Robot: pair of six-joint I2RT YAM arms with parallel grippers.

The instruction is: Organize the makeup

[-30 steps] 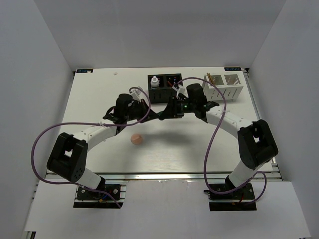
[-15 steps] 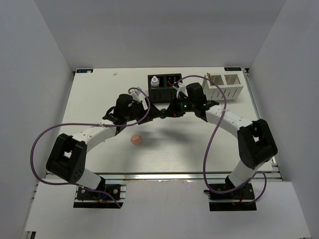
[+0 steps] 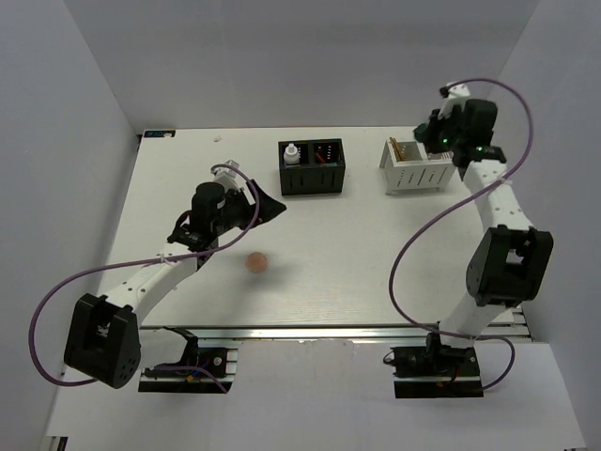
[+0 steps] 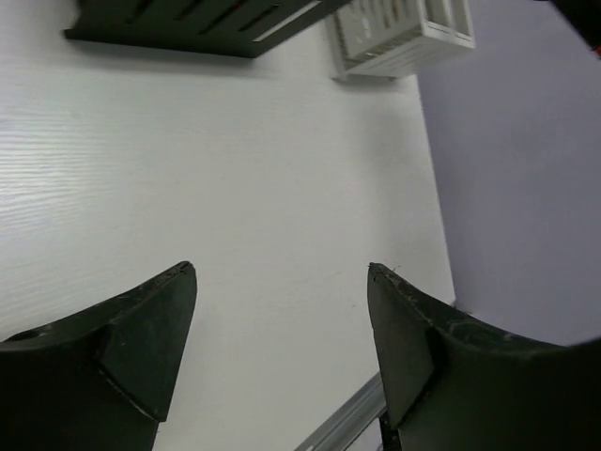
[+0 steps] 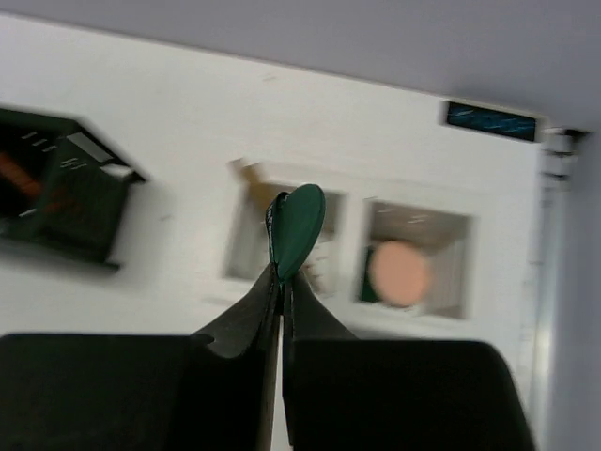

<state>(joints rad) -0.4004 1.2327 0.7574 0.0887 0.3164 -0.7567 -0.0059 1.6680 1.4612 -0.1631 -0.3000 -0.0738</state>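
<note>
The pink disc is lying on the table, and my left gripper should go to it next and close on the disc's ribbon point(image 3: 253, 262) near its edge.
My right gripper point(image 5: 284, 277) is shut on a dark green disc point(image 5: 299, 228), held edge-up above the white slotted box point(image 5: 286, 305). A pink disc point(image 5: 401, 272) lies in that box's right slot and tan sticks point(image 5: 249, 172) stand in its left slot. In the top view the right gripper point(image 3: 439, 133) hovers at the back right over the box point(image 3: 419, 173). Another pink disc point(image 3: 256, 262) lies on the table, near my left gripper point(image 3: 270, 207). That gripper point(image 4: 280, 282) stands open, with only bare table between its fingers. A white bottle point(image 3: 292, 152) stands in the black box point(image 3: 313, 180).
The black two-compartment box point(image 4: 188, 21) and the white slotted box point(image 4: 404, 33) sit along the back of the table. Red pencils point(image 3: 326, 153) stand in the black box's right half. Walls enclose the table on three sides.
The two grippers met at mid-table; my left one opened and drew back left. My right one shut on the green disc and swung to the back right over the white slotted box.
</note>
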